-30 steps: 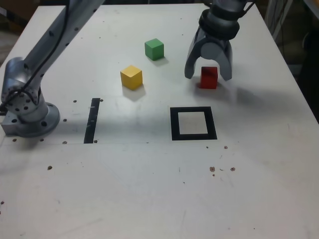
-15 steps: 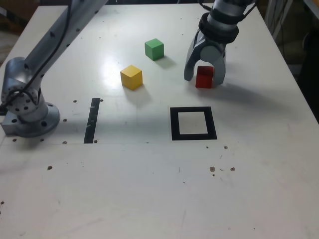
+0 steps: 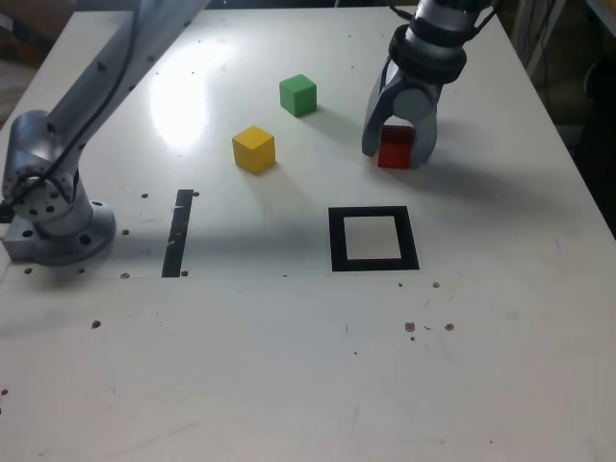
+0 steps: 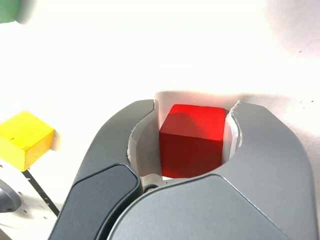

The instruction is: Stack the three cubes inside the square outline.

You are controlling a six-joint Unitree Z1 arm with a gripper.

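Note:
Next, I open my gripper to let go of the red cube on the white middle of the square outline (image 3: 369, 231), slightly toward the black strip.
The red cube (image 3: 396, 146) sits at the back right in the exterior view, between the fingers of my gripper (image 3: 397, 152), which is shut on it. The wrist view shows the red cube (image 4: 192, 140) pressed between both grey jaws of the gripper (image 4: 194, 105). I cannot tell whether the cube is off the table. To its left in the exterior view lie the yellow cube (image 3: 254, 149) and, farther back, the green cube (image 3: 298, 94). The yellow cube (image 4: 22, 139) and a blurred corner of the green cube (image 4: 10, 10) also show in the wrist view. The square outline (image 3: 373, 238) lies flat in front of the gripper with nothing in it.
A straight black strip (image 3: 177, 232) lies to the exterior view's left of the outline. The arm's grey base (image 3: 53, 212) stands at the left edge, and its link reaches across the back of the white table (image 3: 289, 366). Small dark specks dot the table's front.
The gripper's fingers closed from wide open around the red cube to shut on it. The cube shifted slightly left. The yellow and green cubes stayed put.

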